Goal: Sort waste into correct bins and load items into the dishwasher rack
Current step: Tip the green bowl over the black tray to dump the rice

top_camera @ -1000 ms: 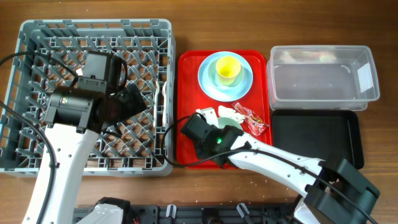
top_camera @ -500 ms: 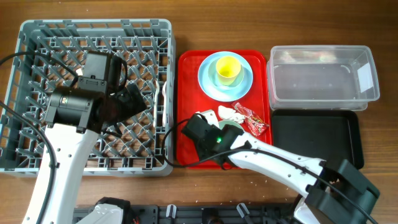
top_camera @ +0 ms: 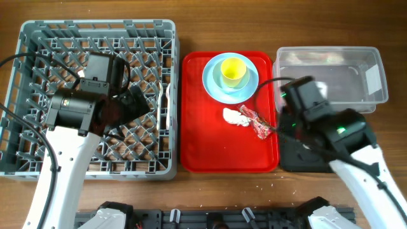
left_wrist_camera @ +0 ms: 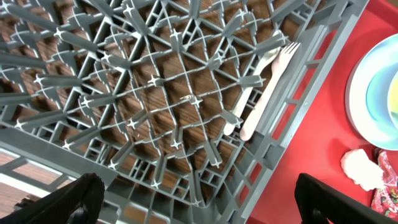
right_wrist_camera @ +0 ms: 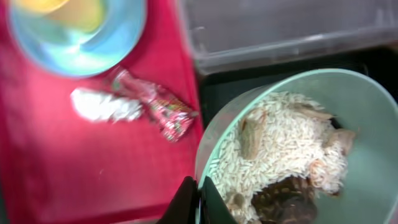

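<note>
The mint-green bowl will go down from my right gripper onto the red serving tray's near corner (top_camera: pixel 203 144) (right_wrist_camera: pixel 46 162) beside the grey rack.
My right gripper (right_wrist_camera: pixel 199 200) is shut on the rim of a mint-green bowl (right_wrist_camera: pixel 367 124) holding whitish rice grains (right_wrist_camera: pixel 286 143) with brown scraps. It holds the bowl over the black tray (right_wrist_camera: pixel 214 93). In the overhead view my right arm (top_camera: pixel 305 105) hides the bowl. The red wrapper (top_camera: pixel 259 124) and white paper wad (top_camera: pixel 234 116) lie on the red serving tray (top_camera: pixel 210 146). A yellow cup (top_camera: pixel 233 71) stands on the pale blue plate (top_camera: pixel 213 86). My left gripper (left_wrist_camera: pixel 199 199) is open over the grey rack (top_camera: pixel 38 38), where a white fork (left_wrist_camera: pixel 267 81) and spoon lie.
The clear tub (top_camera: pixel 331 76) stands behind the black tray (top_camera: pixel 346 137) at the right. The rack's right wall runs beside the red tray. The wrapper (right_wrist_camera: pixel 158 102) and the wad (right_wrist_camera: pixel 99 106) lie just left of the held bowl.
My right arm has swung right from the front of the red tray to above the black tray, carrying the bowl with it. The left arm has not moved.
</note>
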Controlling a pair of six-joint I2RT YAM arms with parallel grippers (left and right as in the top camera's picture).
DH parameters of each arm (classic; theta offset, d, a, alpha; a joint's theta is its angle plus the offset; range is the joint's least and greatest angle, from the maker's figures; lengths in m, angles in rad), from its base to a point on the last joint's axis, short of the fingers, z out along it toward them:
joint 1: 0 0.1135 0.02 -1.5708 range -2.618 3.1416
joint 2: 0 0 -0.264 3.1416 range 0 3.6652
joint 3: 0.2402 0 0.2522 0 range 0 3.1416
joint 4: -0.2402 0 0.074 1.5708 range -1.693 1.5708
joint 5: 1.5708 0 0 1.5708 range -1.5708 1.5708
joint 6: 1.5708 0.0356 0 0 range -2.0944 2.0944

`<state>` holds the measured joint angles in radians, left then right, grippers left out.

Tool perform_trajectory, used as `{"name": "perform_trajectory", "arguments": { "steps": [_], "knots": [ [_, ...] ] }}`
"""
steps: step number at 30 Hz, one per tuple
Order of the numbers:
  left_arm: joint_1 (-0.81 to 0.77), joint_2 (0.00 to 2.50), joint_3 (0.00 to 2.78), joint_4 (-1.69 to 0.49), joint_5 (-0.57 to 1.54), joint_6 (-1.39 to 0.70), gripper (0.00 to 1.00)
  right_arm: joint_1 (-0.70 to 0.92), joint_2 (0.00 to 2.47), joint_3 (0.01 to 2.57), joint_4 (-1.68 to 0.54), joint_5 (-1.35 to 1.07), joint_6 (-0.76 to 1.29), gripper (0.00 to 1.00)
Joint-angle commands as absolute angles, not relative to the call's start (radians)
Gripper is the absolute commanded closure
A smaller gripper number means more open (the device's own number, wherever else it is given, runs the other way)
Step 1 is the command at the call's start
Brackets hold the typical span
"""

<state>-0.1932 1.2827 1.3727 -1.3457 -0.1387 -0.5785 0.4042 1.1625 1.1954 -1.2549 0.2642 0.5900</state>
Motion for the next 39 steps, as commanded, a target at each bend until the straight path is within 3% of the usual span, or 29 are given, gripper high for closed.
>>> {"name": "perform_trajectory", "arguments": {
  "steps": [1, 6, 15, 22, 29, 39],
  "knots": [
    [-0.187, 1.286, 1.373, -1.343, -0.159, -0.581, 0.0, 0.218, 1.151, 1.15, -1.209, 0.175, 0.521, 0.96],
    [-0.187, 1.286, 1.373, -1.343, -0.159, -0.581, 0.0, -0.039, 1.131, 1.109, -1.151, -0.039, 0.377, 0.96],
    [-0.187, 1.286, 1.373, -1.343, -0.159, -0.581, 0.0, -0.624, 1.102, 0.901, -1.025, -0.773, 0.017, 0.96],
    [-0.187, 1.286, 1.373, -1.343, -0.159, -0.581, 0.0, -0.931, 1.103, 0.725, -0.955, -1.285, -0.143, 0.96],
    [-0.187, 1.286, 1.373, -1.343, -0.159, -0.581, 0.0, -0.969, 1.104, 0.725, -0.979, -1.411, -0.263, 0.96],
    [-0.187, 1.286, 1.373, -1.343, -0.159, -0.581, 0.0, -0.969, 1.111, 0.725, -0.965, -1.536, -0.252, 0.96]
  ]
}}
